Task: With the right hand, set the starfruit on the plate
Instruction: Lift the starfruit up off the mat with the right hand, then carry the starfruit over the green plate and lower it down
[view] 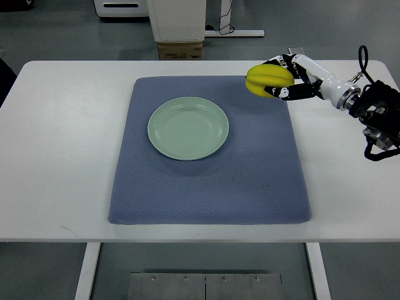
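Note:
My right gripper will let go of the yellow starfruit on the far half of the pale green plate (203, 119), off-centre towards my hand.
A yellow starfruit (267, 80) hangs in the air above the far right corner of the blue mat (212, 181). My right hand (289, 77) is shut on it, black fingers (294, 92) curled around its right side. The arm comes in from the right edge. The pale green plate (188, 128) lies bare on the mat, to the left of the fruit and nearer to me. The left arm is out of view.
The mat lies on a white table (56, 156). Beyond the table's far edge stand a white pedestal (178, 19) and a cardboard box (180, 50) on the floor.

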